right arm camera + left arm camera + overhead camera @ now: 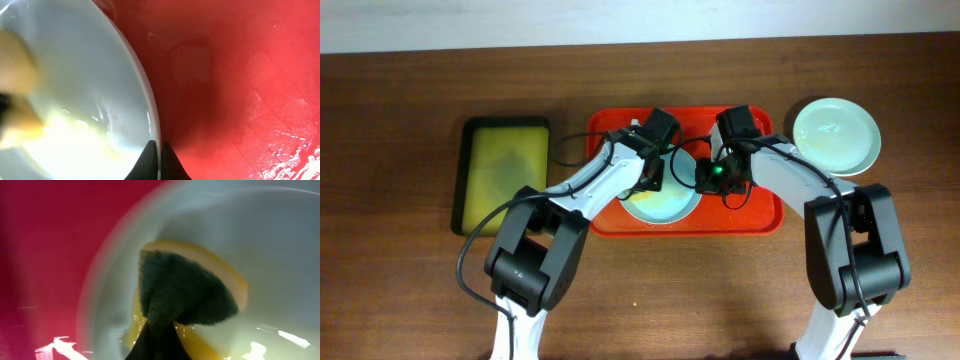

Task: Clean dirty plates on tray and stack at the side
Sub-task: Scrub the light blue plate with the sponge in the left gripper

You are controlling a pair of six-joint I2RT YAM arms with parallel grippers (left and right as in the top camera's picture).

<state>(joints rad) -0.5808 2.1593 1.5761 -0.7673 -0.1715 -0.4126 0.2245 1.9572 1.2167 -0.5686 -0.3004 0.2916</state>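
Note:
The robot's left gripper should release the green and yellow sponge close to the middle of the black-rimmed yellow-green sponge tray (514, 174).
A pale plate (665, 205) with yellow smears lies on the red tray (760, 218). My left gripper (653, 172) is shut on a yellow sponge with a dark green scrub face (185, 292) and presses it onto this plate (280, 255). My right gripper (710, 180) is shut on the plate's rim (155, 131), one finger on each side of it. A second plate (835, 135), clean-looking, sits on the table off the tray's right end. A third plate is not in view.
A black-rimmed yellow-green sponge tray (505, 170) lies on the table left of the red tray. Both arms reach over the red tray, one from the left and one from the right. The red tray floor (250, 90) right of the gripped plate looks wet.

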